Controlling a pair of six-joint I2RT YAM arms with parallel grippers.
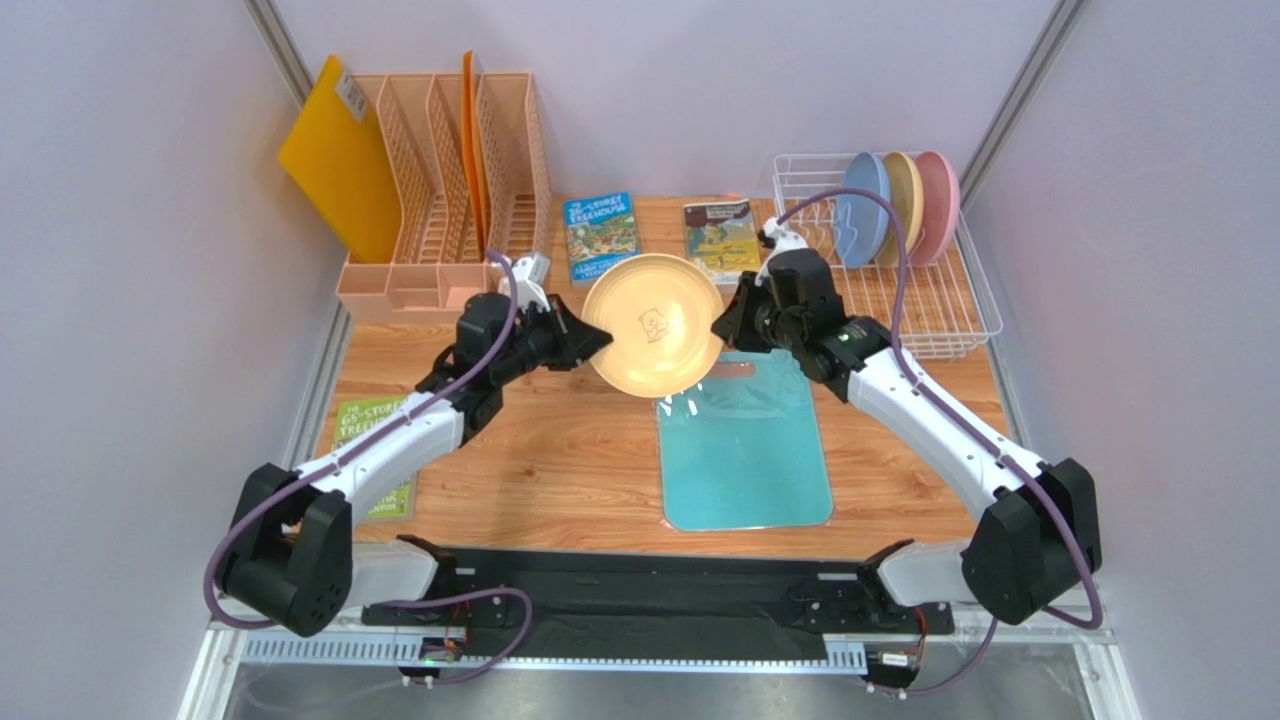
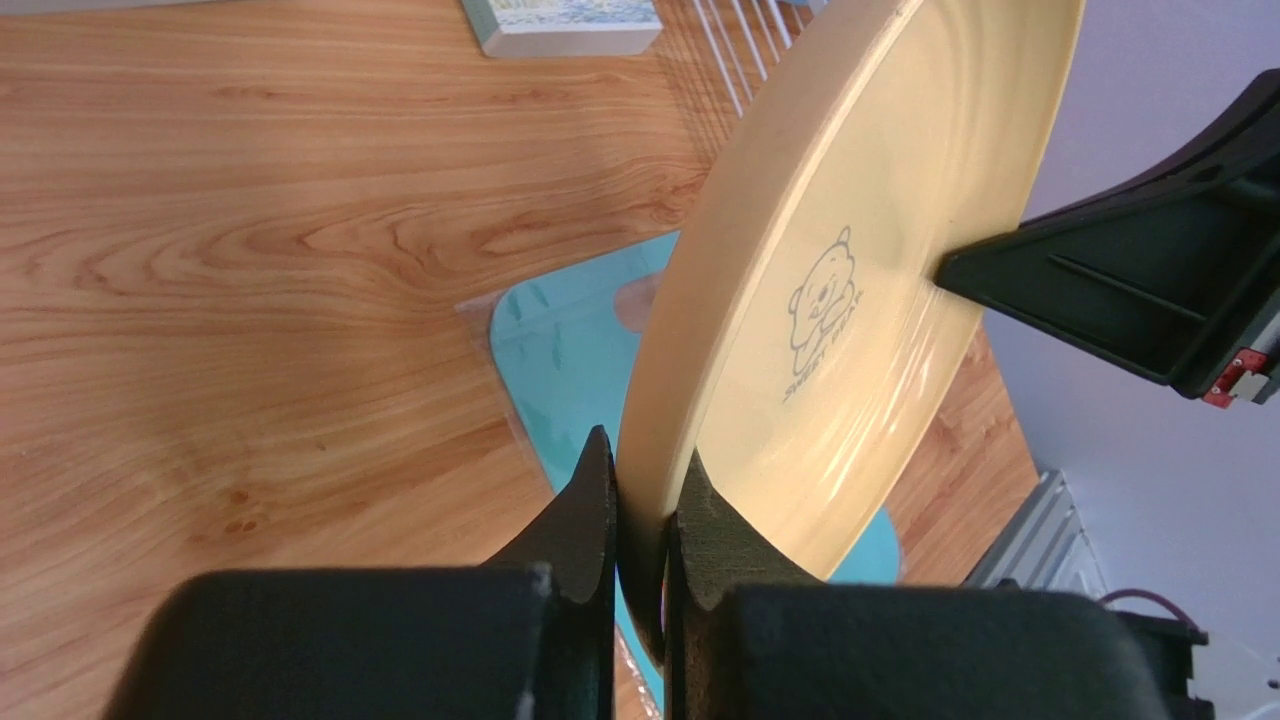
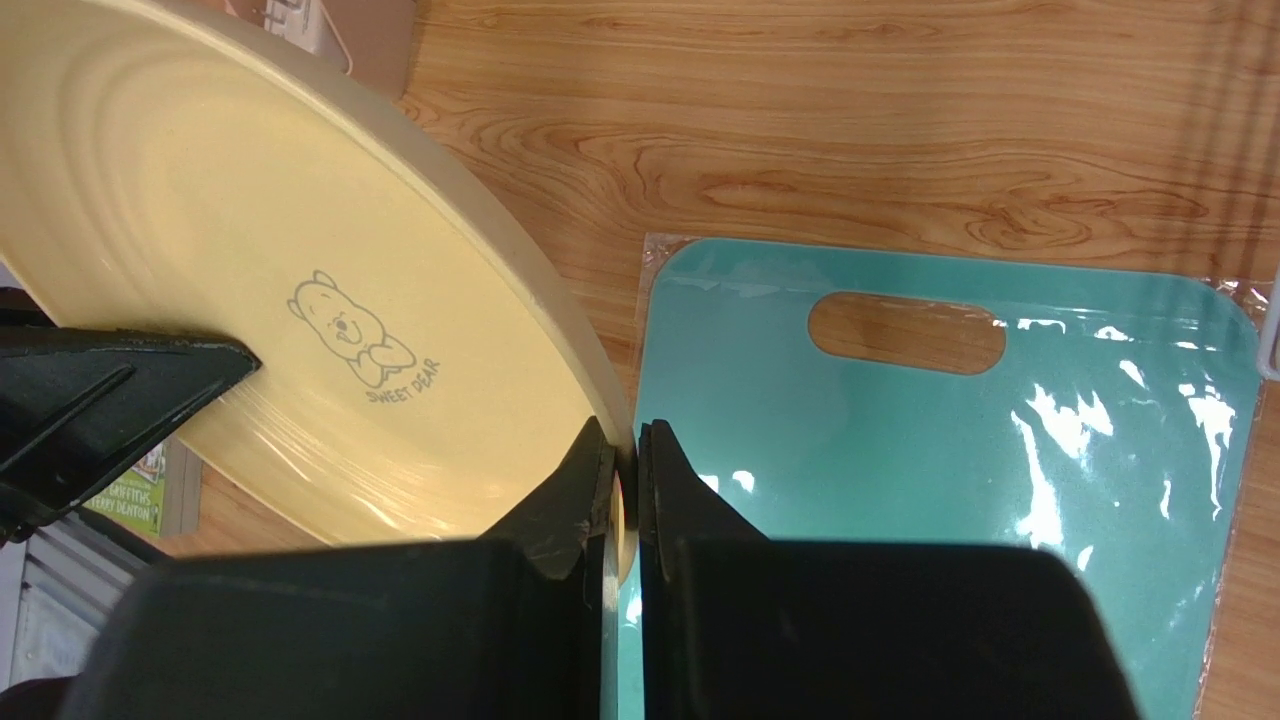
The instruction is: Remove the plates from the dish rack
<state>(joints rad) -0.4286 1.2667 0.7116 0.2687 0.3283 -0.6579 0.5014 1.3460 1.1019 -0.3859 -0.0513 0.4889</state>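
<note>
The robot's left gripper should set the cream-yellow plate down on the bare wood (image 1: pixel 561 380) (image 2: pixel 308 398) between the teal cutting board and the green book.
The cream-yellow plate (image 1: pixel 652 324) with a bear logo hangs tilted in the air above the table's middle, held from both sides. My left gripper (image 1: pixel 591 339) is shut on its left rim; its fingers clamp the rim in the left wrist view (image 2: pixel 643 503). My right gripper (image 1: pixel 726 323) is shut on the right rim, also seen in the right wrist view (image 3: pixel 627 458). The grey-blue plate (image 1: pixel 863 209), tan-mustard plate (image 1: pixel 903 197) and pink plate (image 1: pixel 941 200) stand upright in the white wire dish rack (image 1: pixel 939 300) at the back right.
A teal cutting board (image 1: pixel 745 446) lies under the plate. A peach file organizer (image 1: pixel 443 195) and a yellow board (image 1: pixel 340 173) stand at the back left. Two books (image 1: pixel 601 236) lie at the back; a green book (image 1: pixel 365 428) lies left.
</note>
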